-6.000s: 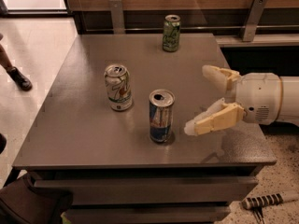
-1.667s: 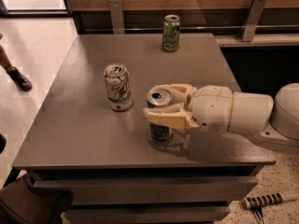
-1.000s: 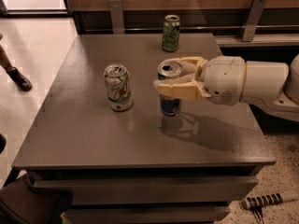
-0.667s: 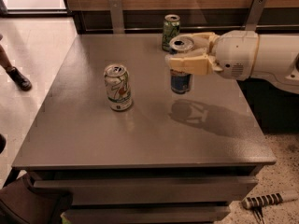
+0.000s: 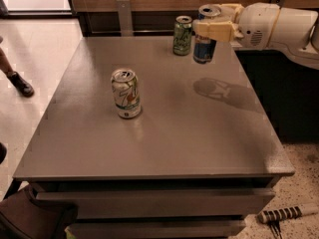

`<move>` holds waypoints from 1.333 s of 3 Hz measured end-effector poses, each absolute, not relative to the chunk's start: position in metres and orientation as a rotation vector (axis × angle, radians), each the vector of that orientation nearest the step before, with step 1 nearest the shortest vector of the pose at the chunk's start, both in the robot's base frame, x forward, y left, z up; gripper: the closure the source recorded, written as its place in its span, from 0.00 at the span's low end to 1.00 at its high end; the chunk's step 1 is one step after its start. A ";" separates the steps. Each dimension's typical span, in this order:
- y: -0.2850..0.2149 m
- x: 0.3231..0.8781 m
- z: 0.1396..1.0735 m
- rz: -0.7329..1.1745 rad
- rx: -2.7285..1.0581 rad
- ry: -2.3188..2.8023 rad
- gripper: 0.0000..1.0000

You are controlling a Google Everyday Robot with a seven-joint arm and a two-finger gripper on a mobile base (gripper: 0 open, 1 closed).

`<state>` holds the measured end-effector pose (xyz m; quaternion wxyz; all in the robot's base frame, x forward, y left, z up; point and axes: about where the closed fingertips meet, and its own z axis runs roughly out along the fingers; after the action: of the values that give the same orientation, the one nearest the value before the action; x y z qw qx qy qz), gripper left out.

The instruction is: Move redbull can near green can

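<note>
Next, I release the redbull can on the grey tabletop (image 5: 199, 62) beside the green can, near the tabletop's far edge.
The redbull can (image 5: 204, 48), slim and blue-and-silver with a silver top, hangs in my gripper (image 5: 215, 25) at the far right of the grey table (image 5: 164, 128). The cream fingers are shut around its upper half. The can is held above the tabletop, upright, just right of the green can (image 5: 182, 35). The green can is dark green with pale lettering and stands near the table's far edge. The two cans are a small gap apart. My arm reaches in from the right.
A white-silver can with a green-red logo (image 5: 125, 93) stands left of the table's middle. A wooden wall with metal brackets runs behind the table. A person's foot (image 5: 19, 82) is on the floor at the left. A striped tool (image 5: 284, 215) lies on the floor at the lower right.
My gripper closed on the redbull can at the table's front middle, lifted it, and carried it back and to the right, up beside the green can.
</note>
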<state>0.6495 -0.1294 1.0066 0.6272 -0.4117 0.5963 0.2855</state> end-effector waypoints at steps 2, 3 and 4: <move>-0.166 0.731 0.984 0.580 -0.791 1.460 1.00; -0.164 0.731 0.984 0.582 -0.792 1.458 1.00; -0.156 0.745 0.971 0.579 -0.790 1.497 1.00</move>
<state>0.7451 -0.1564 0.9713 0.6260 -0.3443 0.6526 0.2525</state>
